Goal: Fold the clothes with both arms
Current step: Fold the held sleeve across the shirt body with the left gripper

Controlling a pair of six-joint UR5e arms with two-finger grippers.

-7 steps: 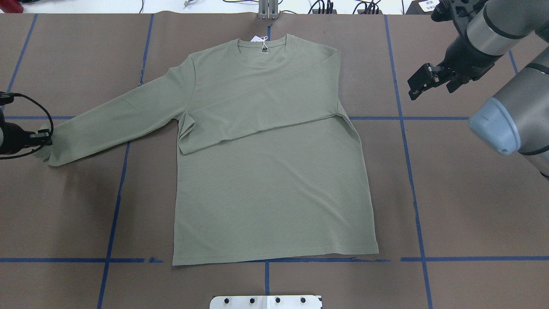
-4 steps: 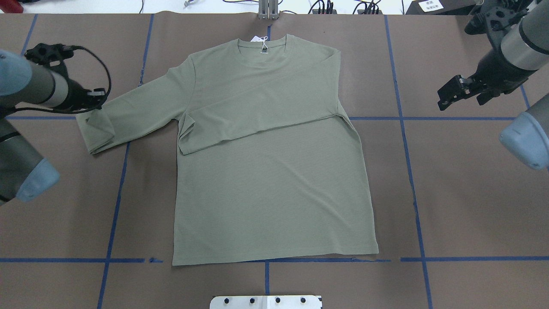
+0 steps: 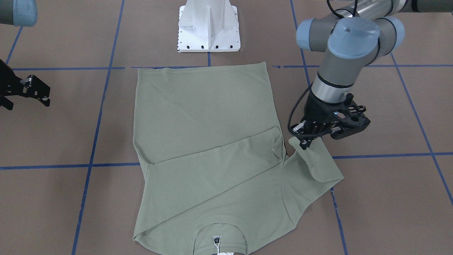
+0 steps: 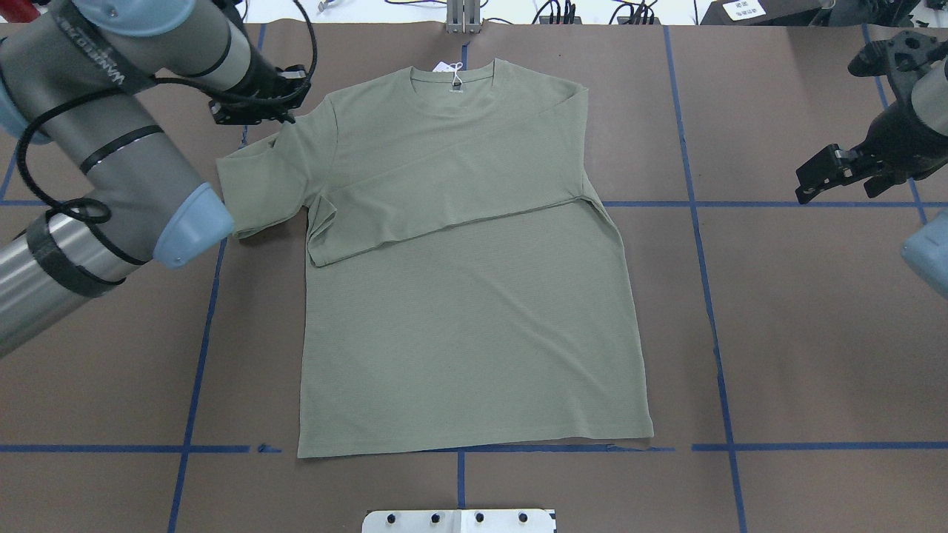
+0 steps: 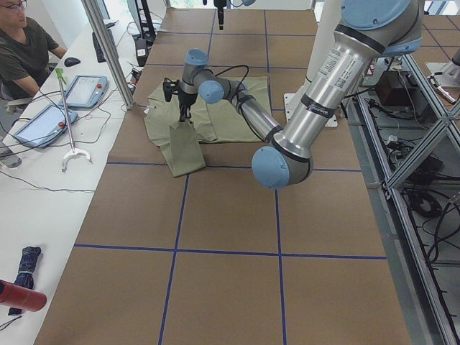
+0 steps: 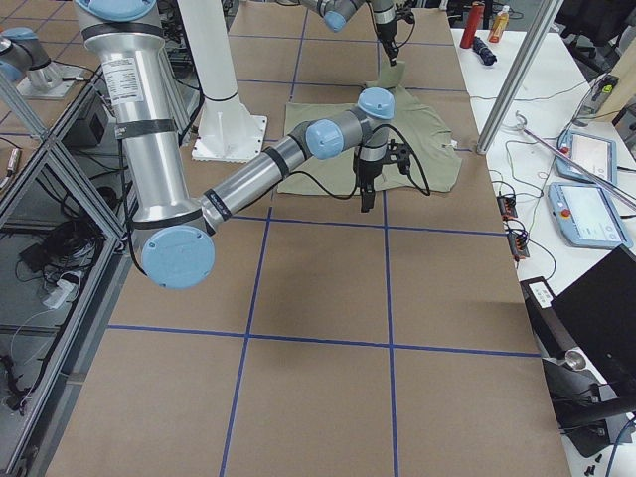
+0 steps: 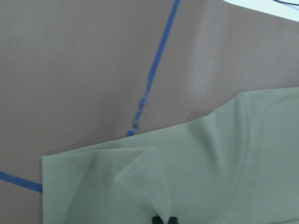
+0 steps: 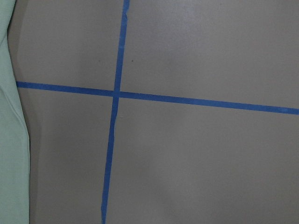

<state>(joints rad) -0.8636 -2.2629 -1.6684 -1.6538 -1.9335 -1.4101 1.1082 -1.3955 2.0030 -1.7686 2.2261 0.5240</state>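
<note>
Next, I release the cuff with my left gripper on the shirt's opposite side edge [image 3: 153, 134], near the folded sleeve's underarm.
The sage-green shirt [image 4: 459, 296] lies flat, neck and white hang tag [image 4: 455, 70] at the far edge. One sleeve is folded across the chest [image 4: 444, 200]. The other sleeve [image 4: 259, 185] is doubled back on itself, its cuff held up beside the shoulder by my left gripper [image 4: 285, 118], which is shut on it. The front-facing view shows that gripper [image 3: 306, 143] pinching the cuff above the sleeve [image 3: 315, 166]. In the left wrist view the cuff corner [image 7: 145, 182] runs into the fingertips [image 7: 163, 219]. My right gripper [image 4: 803, 189] hovers open off the shirt's other side, holding nothing.
Blue tape lines [image 4: 711, 296] grid the brown table cover. The white base pedestal [image 3: 208, 28] stands at the robot's edge. A metal post [image 4: 463, 18] rises beyond the collar. A seated person [image 5: 21, 50] and tablets [image 5: 86, 90] are at the side bench.
My left gripper has carried the sleeve cuff from the table's left edge in toward the shoulder, doubling the sleeve over. The right arm has drawn away to the right.
</note>
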